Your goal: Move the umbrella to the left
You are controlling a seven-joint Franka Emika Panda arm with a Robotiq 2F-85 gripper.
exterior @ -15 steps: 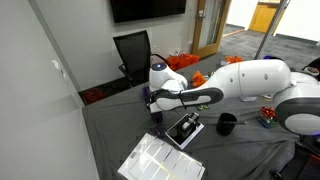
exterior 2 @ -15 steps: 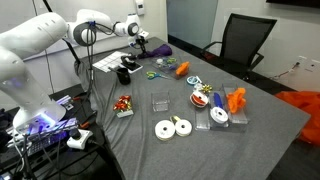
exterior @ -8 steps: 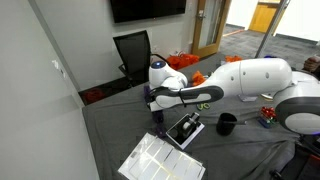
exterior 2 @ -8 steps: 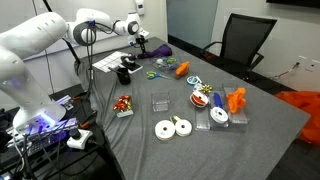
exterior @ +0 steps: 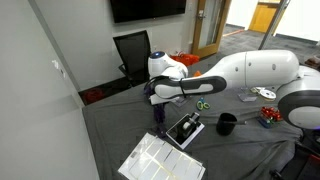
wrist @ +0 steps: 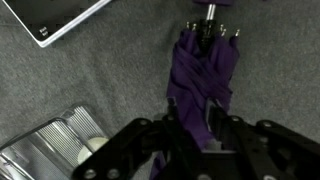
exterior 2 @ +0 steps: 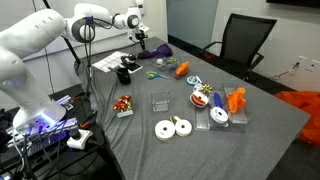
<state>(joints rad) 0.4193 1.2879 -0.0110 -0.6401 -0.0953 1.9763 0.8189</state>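
Observation:
The purple umbrella is held in my gripper by its near end and its black tip end droops, so I need to put the umbrella down lower and grip closer to its middle point(wrist: 200, 78).
The purple folded umbrella point(wrist: 203, 70) lies lengthwise between my fingers in the wrist view, its handle end point(wrist: 209, 12) pointing toward the top. My gripper point(wrist: 193, 116) is shut on its near end. In both exterior views the gripper point(exterior: 155, 101) point(exterior 2: 140, 37) is at the table's corner, a little above the grey cloth. The umbrella point(exterior: 157, 116) hangs down from it. In the exterior view that shows the whole table, its far end point(exterior 2: 160, 49) still seems to rest on the table.
A black-and-white box point(exterior: 185, 128) point(wrist: 60, 20) lies beside the umbrella, with white sheets point(exterior: 160, 160) nearer the table edge. A black cup point(exterior: 227, 124), green-handled scissors point(exterior 2: 153, 73), tape rolls point(exterior 2: 172, 128) and orange items point(exterior 2: 235, 100) are spread over the table. An office chair point(exterior: 133, 55) stands behind.
The arm has risen a little with the umbrella gripped, so the gripper stands higher above the table. Nothing else on the table has moved.

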